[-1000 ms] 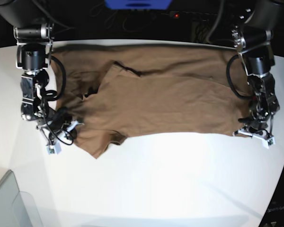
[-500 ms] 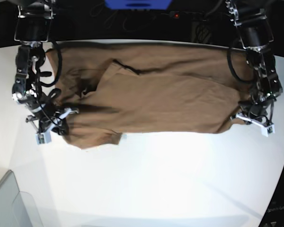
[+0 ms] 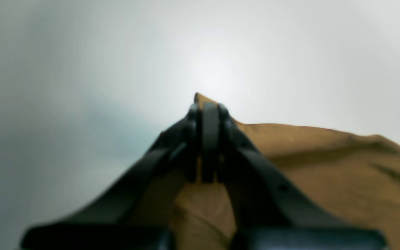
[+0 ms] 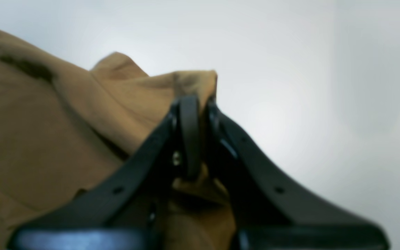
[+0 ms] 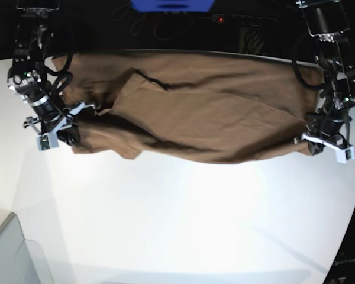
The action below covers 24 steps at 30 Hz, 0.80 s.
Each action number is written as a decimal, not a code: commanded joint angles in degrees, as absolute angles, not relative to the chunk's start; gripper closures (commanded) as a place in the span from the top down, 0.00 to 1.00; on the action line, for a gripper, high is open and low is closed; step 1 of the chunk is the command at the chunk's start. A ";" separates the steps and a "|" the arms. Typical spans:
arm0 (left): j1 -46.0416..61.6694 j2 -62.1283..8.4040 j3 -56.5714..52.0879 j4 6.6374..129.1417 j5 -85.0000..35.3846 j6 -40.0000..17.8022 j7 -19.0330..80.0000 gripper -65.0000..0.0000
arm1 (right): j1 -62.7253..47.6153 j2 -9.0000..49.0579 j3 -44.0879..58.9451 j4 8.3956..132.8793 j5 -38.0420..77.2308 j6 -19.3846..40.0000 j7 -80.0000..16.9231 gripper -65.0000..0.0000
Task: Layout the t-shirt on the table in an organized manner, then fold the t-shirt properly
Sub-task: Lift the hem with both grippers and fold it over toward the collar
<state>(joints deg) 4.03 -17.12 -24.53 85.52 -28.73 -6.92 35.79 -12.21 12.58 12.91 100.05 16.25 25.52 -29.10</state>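
Note:
The robot's left gripper should release the t-shirt corner, now hanging above the white table, just inside the white table's edge [image 5: 312, 90] nearest the robot's base.
The tan-brown t-shirt [image 5: 207, 112] has its near edge held up between both grippers, sagging in the middle, the rest lying on the white table [image 5: 183, 219]. My left gripper [image 5: 320, 144], on the base view's right, is shut on a shirt corner; the left wrist view shows the closed fingers [image 3: 209, 139] pinching brown cloth [image 3: 325, 163]. My right gripper [image 5: 54, 131], on the base view's left, is shut on the other end; the right wrist view shows the fingers [image 4: 190, 135] closed over a bunched fold of the shirt [image 4: 47, 132]. No white tag shows.
A grey translucent bin [image 5: 12, 254] sits at the table's near left corner. The table's curved edge [image 5: 350, 236] runs down the right. Dark equipment and cables [image 5: 183, 18] lie behind the far edge.
Both grippers have moved up and toward the far edge, lifting the shirt's near edge off the table. The shirt's near edge now hangs between them, while its far part still lies on the table.

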 commanded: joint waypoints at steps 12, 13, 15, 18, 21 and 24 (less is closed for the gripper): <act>7.87 -17.71 -31.43 95.08 -29.05 -7.25 40.84 0.00 | -15.87 13.32 16.48 104.31 16.92 26.33 -27.56 0.00; 7.96 -17.63 -31.78 95.69 -29.05 -7.25 41.54 0.00 | -16.22 13.32 16.48 104.66 16.92 27.91 -27.56 0.00; 8.57 -17.27 -33.80 97.10 -29.05 -7.25 43.65 0.00 | -17.54 13.23 16.92 104.84 16.92 32.57 -27.56 0.00; 8.92 -16.13 -36.53 99.03 -29.05 -7.25 46.20 0.00 | -18.51 10.68 19.65 104.66 16.84 36.97 -27.56 0.00; 9.10 -16.04 -38.37 99.91 -29.05 -7.25 48.75 0.00 | -18.95 8.66 23.34 104.48 16.66 40.00 -27.65 0.00; 9.19 -16.13 -39.96 101.41 -29.05 -7.34 52.62 0.00 | -20.35 8.13 24.92 104.57 16.66 40.00 -27.65 0.00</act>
